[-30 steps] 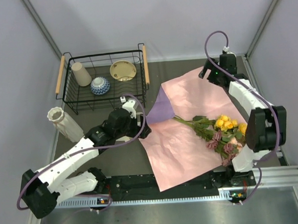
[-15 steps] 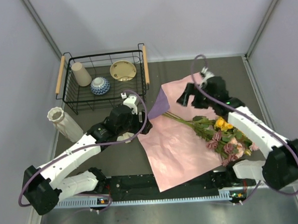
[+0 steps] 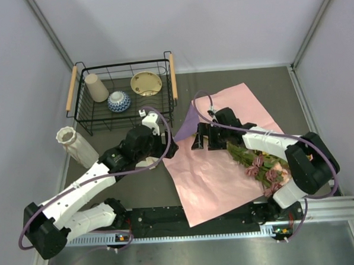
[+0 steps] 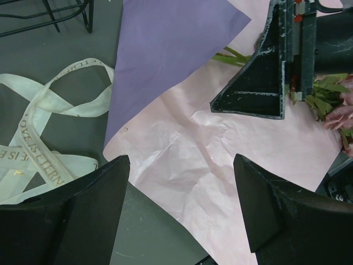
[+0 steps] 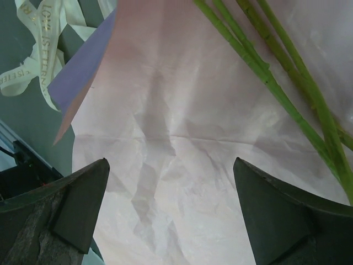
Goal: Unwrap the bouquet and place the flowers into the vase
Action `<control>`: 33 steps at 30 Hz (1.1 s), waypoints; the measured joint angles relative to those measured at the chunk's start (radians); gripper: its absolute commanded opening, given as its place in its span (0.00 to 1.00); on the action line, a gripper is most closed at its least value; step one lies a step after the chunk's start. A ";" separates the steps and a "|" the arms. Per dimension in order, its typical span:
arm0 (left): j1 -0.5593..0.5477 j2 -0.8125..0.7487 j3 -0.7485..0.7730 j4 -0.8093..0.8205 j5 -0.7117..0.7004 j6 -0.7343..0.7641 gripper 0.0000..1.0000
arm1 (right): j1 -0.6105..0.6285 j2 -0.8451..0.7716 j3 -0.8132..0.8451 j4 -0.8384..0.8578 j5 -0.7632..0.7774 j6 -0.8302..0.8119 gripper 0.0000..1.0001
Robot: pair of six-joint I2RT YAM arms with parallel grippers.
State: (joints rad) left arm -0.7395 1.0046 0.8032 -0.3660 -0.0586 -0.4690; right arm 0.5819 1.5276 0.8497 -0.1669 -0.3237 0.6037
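The robot's right gripper needs to close on the thin green stem (image 3: 229,148) (image 5: 331,137) of a dusty pink flower, near the spot where it crosses a thicker stem.
The bouquet's paper (image 3: 217,172) lies spread out, pink side up, with a lilac flap (image 3: 190,127) folded over at its left corner. The flowers (image 3: 263,163) rest on it, blooms to the right, green stems (image 5: 276,83) pointing left. My right gripper (image 3: 200,138) hovers open over the paper by the stem ends (image 5: 171,163), holding nothing. Open and empty too, my left gripper (image 3: 171,150) hangs at the paper's left edge (image 4: 181,160). The cream ribbon (image 4: 49,110) lies loose on the table beside it. The ribbed vase (image 3: 75,145) stands by the left wall.
A black wire basket (image 3: 84,116) at the back left holds a beige cup (image 3: 95,87), a blue-and-white bowl (image 3: 119,101) and a yellow dish (image 3: 146,83). Grey walls close in both sides.
My right arm has swung from the far right corner leftward across the paper to the stem ends. The left arm has barely shifted.
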 measured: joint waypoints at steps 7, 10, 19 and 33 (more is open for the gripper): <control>0.000 -0.017 0.000 0.001 -0.009 0.000 0.82 | 0.000 0.052 0.003 0.081 -0.031 0.018 0.96; 0.000 -0.011 0.000 0.001 -0.008 0.000 0.81 | 0.000 0.085 0.031 0.106 -0.040 0.025 0.96; 0.000 -0.021 -0.001 -0.009 -0.010 -0.005 0.81 | 0.000 0.181 0.182 0.340 -0.077 -0.025 0.96; 0.000 -0.188 -0.041 -0.057 -0.066 -0.024 0.82 | 0.000 0.332 0.361 0.498 -0.287 -0.173 0.97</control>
State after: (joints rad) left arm -0.7395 0.8162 0.7624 -0.4229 -0.1249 -0.4927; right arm 0.5819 1.8591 1.2110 0.3309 -0.6106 0.4309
